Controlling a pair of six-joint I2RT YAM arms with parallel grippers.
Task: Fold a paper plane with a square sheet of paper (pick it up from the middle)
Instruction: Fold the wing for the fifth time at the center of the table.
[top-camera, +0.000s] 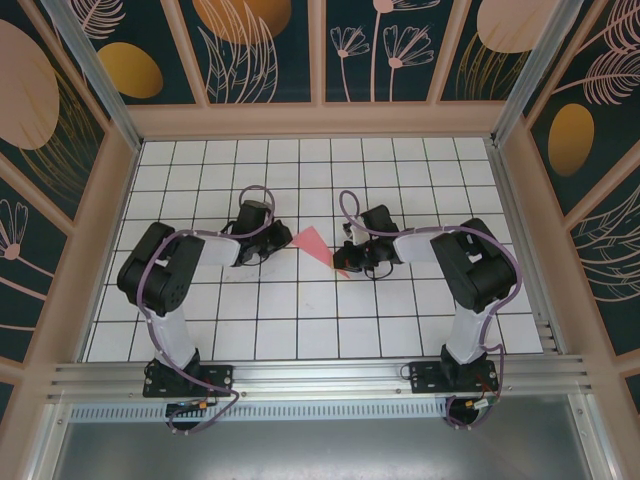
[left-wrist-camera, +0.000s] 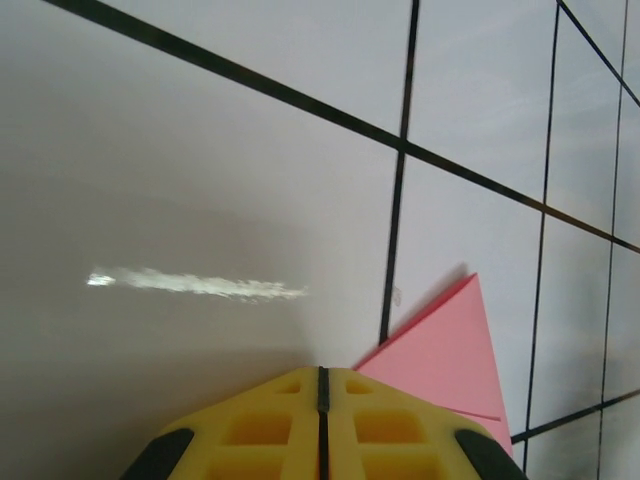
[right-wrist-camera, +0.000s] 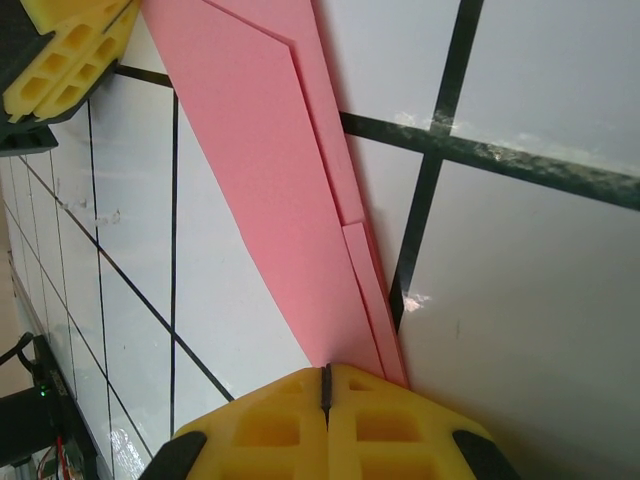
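Note:
The robot's right gripper is resting at the flat paper plane's narrow end, so it should open and move back while the left gripper takes the plane's middle (top-camera: 319, 250).
The pink-red paper plane (top-camera: 318, 248) lies flat on the white tiled floor between my two grippers, folded into a slim pointed wedge with layered flaps (right-wrist-camera: 260, 150). My left gripper (top-camera: 277, 243) is shut at its wide left end. In the left wrist view the yellow jaws (left-wrist-camera: 322, 370) meet, and the paper (left-wrist-camera: 440, 345) runs under the right finger. My right gripper (top-camera: 349, 262) is shut at the narrow right end. There the paper tapers under the closed fingertips (right-wrist-camera: 326, 368); I cannot tell whether it is pinched or only pressed.
The floor is a grid of white tiles with black lines (top-camera: 300, 320). Wooden-framed walls (top-camera: 320, 118) enclose the back and both sides. The left gripper's yellow fingers (right-wrist-camera: 70, 50) appear at the top left of the right wrist view.

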